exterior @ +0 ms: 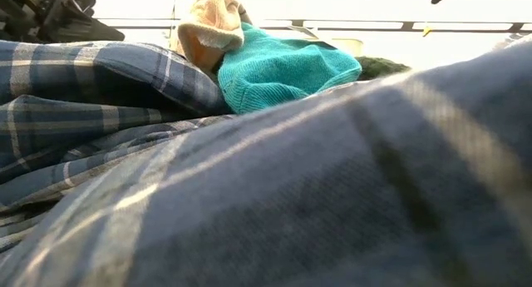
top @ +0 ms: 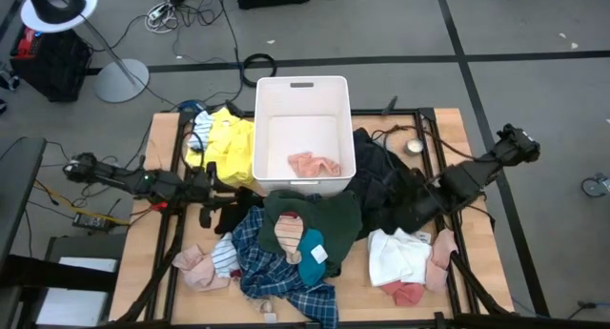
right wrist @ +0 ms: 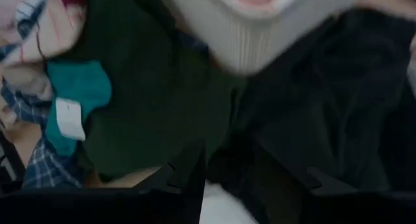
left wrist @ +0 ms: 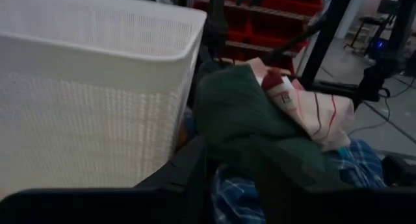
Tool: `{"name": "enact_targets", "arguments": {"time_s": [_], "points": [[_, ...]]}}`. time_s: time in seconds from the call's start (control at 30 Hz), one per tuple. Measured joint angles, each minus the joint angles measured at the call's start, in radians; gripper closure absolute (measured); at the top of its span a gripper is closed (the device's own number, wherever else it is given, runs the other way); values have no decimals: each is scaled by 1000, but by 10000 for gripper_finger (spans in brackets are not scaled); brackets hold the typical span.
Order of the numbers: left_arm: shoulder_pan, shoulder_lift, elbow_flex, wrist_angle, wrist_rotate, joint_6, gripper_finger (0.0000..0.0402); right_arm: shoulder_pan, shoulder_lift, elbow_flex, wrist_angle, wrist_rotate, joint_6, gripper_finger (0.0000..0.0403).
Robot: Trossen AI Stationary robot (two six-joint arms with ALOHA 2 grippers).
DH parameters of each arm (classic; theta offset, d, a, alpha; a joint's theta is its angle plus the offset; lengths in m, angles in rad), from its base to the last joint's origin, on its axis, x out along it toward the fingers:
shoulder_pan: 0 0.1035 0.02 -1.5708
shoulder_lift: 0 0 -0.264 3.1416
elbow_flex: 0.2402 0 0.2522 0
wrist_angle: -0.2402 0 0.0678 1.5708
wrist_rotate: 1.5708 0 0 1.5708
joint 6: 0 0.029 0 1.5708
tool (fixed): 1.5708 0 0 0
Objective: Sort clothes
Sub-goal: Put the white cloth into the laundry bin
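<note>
Next, I close my right gripper on the white piece (top: 401, 253) beside the pink pieces, at its edge by the black clothing.
The clothes lie in heaps around the white basket (top: 303, 129). A yellow piece (top: 229, 143) lies to the basket's left and a black one (top: 381, 181) to its right. In front are a dark green garment (top: 319, 215), a blue plaid shirt (top: 276, 272) and a teal sock (top: 313, 248). White and pink pieces (top: 400, 257) lie at the near right. One pink piece (top: 315, 164) lies inside the basket. My left gripper (left wrist: 231, 175) is open and level at the green garment's left edge (left wrist: 247, 120). My right gripper (right wrist: 227, 182) is open, tilted down above the black and green garments. My left gripper's open fingers come level from the table's left at the dark green garment's edge (left wrist: 250, 149). I cannot tell whether they touch it. The garment lies on the heap beside the basket's near wall.
The basket's wall (left wrist: 97, 107) stands close beside my left gripper. A striped pale piece (left wrist: 318, 110) lies on the green garment. In the low view the plaid shirt (exterior: 249, 195) fills the front, with the teal sock (exterior: 287, 71) behind it. Frame rails and cables run around the table.
</note>
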Motion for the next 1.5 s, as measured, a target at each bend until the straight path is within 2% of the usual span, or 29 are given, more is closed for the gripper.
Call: {"name": "enact_targets", "arguments": {"time_s": [0.4, 0.57, 0.7, 1.17, 1.27, 1.4, 1.5], "points": [[-177, 118, 99, -40, -160, -50, 283, 279, 1, -235, -9, -40, 562, 274], [-210, 137, 140, -136, -210, -98, 283, 312, 1, -353, 25, -206, 709, 274], [-216, 137, 141, -141, -213, -100, 283, 304, 1, -452, 103, -264, 702, 274], [-216, 136, 142, -140, -220, -99, 283, 209, 1, -713, 407, -264, 567, 278], [-216, 136, 142, -147, -220, -93, 283, 196, 1, -735, 441, -265, 526, 307], [-215, 136, 142, -164, -256, -64, 283, 191, 1, -713, 440, -259, 465, 388], [-215, 136, 142, -141, -281, -15, 283, 191, 0, -675, 419, -246, 463, 390]]}}
